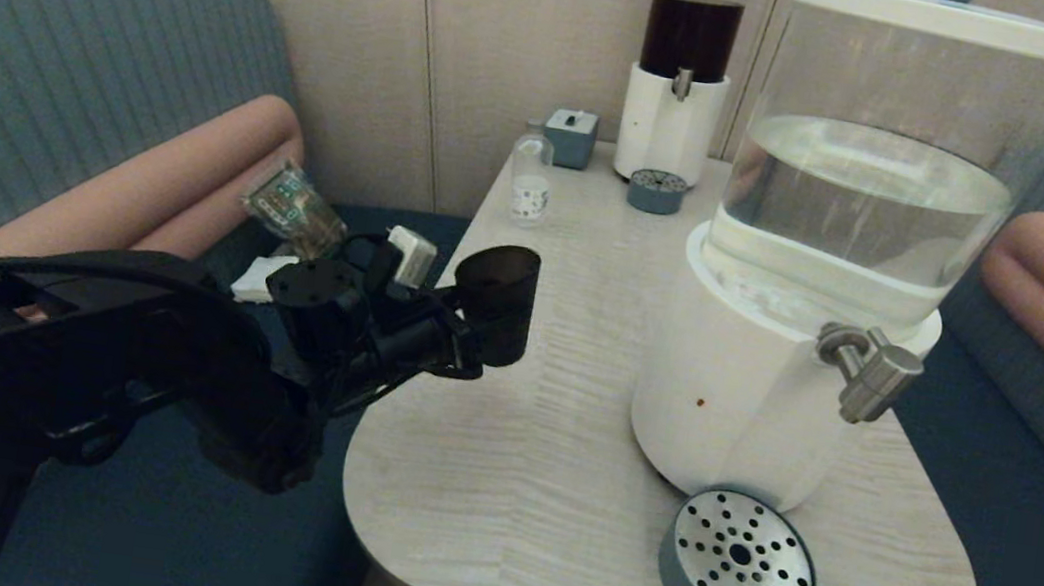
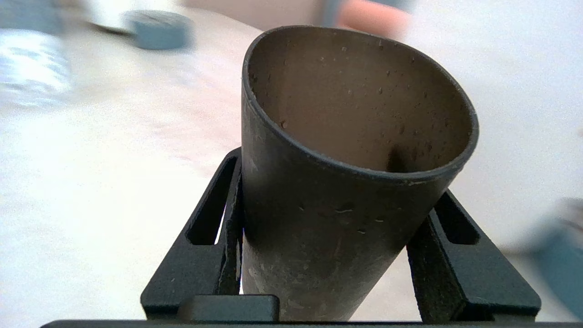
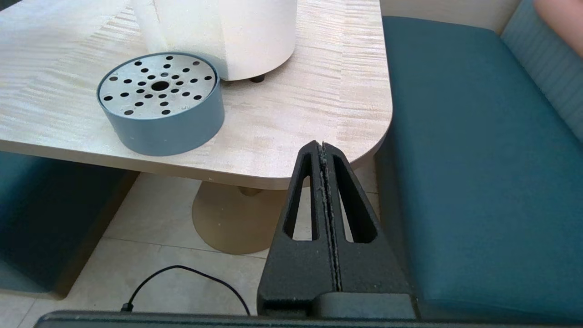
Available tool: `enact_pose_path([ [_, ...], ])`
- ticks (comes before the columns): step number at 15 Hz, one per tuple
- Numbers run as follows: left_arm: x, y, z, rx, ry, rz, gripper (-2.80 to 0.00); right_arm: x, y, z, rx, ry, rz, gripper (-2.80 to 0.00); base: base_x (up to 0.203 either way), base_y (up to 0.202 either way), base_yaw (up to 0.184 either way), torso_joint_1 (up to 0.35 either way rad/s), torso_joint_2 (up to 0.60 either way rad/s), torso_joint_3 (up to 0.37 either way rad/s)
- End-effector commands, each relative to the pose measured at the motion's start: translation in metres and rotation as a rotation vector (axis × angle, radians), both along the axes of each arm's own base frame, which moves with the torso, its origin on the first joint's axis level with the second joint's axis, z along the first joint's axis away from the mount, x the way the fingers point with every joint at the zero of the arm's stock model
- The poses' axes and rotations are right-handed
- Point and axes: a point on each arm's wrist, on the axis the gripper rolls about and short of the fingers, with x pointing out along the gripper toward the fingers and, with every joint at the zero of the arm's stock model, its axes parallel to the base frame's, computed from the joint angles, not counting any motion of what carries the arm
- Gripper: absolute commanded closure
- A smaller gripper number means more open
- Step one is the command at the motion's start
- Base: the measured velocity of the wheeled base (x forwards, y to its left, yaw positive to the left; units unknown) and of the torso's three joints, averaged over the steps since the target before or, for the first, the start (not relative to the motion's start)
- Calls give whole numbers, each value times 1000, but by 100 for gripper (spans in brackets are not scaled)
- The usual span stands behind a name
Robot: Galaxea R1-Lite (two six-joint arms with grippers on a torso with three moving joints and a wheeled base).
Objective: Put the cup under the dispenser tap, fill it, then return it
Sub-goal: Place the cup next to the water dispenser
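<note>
My left gripper is going to let go of the cup on the table, near the edge [image 1: 458, 353] that is beside the bench with the packet.
The cup [image 1: 496, 300] is a dark smoky tumbler, upright at the table's left edge, and my left gripper [image 1: 470, 352] is shut on its lower wall. In the left wrist view the cup [image 2: 346, 136] stands between both black fingers [image 2: 218, 218], and its inside shows only a few droplets. The dispenser tap [image 1: 869, 374] is a brushed-metal spigot on the large white-based dispenser [image 1: 738, 412], far to the cup's right. Below it sits a round perforated drip tray [image 1: 738, 569]. My right gripper [image 3: 322, 146] is shut on nothing, parked off the table's near right corner.
A small clear bottle [image 1: 529, 183], a grey box [image 1: 571, 136], a narrower dispenser with dark liquid [image 1: 682, 72] and its small drip tray [image 1: 656, 191] stand at the table's far end. Blue bench seats [image 3: 478, 159] flank the table [image 1: 546, 417]. A cable lies on the floor [image 3: 182, 273].
</note>
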Motion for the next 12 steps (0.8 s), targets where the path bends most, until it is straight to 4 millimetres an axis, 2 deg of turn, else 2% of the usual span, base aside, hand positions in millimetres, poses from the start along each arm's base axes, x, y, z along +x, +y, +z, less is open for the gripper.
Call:
enact_pose_path([
  [1,28,9,-16,-21,-12,38,0,0,0,0,-1,-1,1,0,0,0,0,0,0,0],
  [4,58,24,-39,-37,-3,94,0,0,0,0,-1,-1,1,0,0,0,0,0,0,0],
  [6,69,33,-56,-32,16,122,0,0,0,0,-1,0,1,0,0,0,0,0,0,0],
  [8,71,38,-63,-19,45,136,0,0,0,0,-1,-1,1,0,0,0,0,0,0,0],
  [12,72,40,-65,-8,62,140,0,0,0,0,-1,0,1,0,0,0,0,0,0,0],
])
